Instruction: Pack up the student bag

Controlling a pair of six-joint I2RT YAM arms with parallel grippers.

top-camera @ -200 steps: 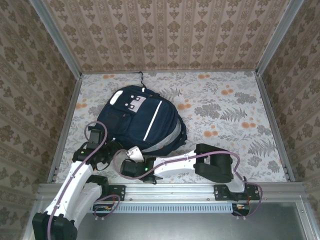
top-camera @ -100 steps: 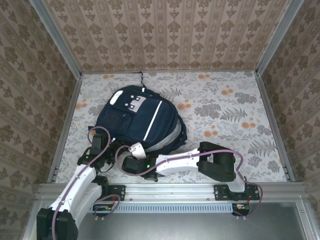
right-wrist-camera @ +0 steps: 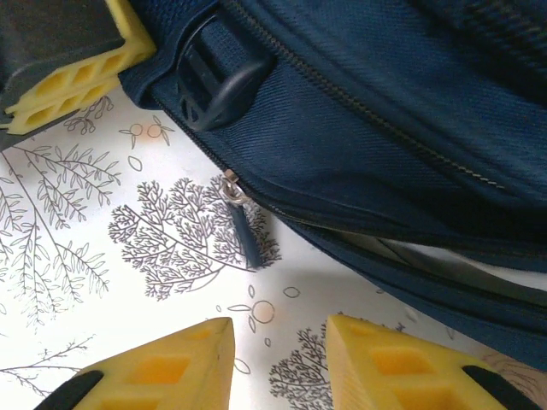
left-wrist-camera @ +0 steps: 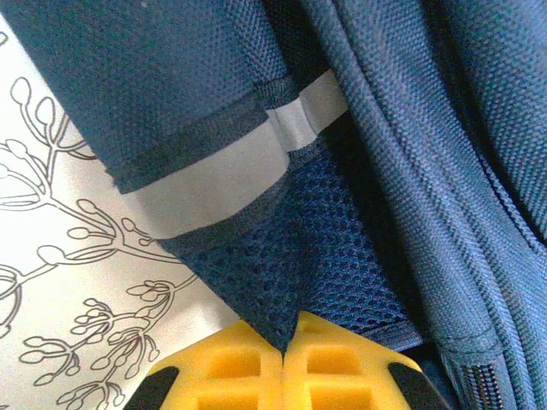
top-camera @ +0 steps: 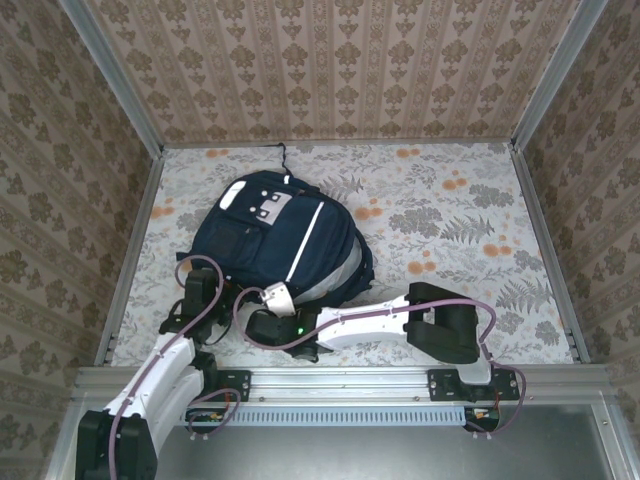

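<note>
The zipper pull dangles ahead, so my open right gripper will advance and grip it beside its metal slider [right-wrist-camera: 231, 184].
The student bag [top-camera: 278, 238], navy with white stripes, lies flat on the floral table, left of the middle. In the left wrist view my left gripper [left-wrist-camera: 287, 337] is shut on a corner of the bag's blue mesh [left-wrist-camera: 316, 256], just under a white stripe [left-wrist-camera: 214, 175]. From above, the left gripper [top-camera: 218, 296] sits at the bag's near-left edge. My right gripper [right-wrist-camera: 279, 346] stands open over bare tablecloth, nothing between its fingers, a short way from the bag's zipper pull [right-wrist-camera: 245, 232]. Seen from the top, the right gripper [top-camera: 258, 304] is at the bag's near edge.
A black strap buckle [right-wrist-camera: 219, 79] sits on the bag's edge above the zipper pull, beside the left gripper's yellow fingers [right-wrist-camera: 70, 79]. The floral table [top-camera: 460, 210] lies bare to the right of the bag. Patterned walls enclose three sides.
My left gripper has moved in to the bag's near-left edge and closed on the mesh corner. The right arm has edged slightly toward the bag and stays open.
</note>
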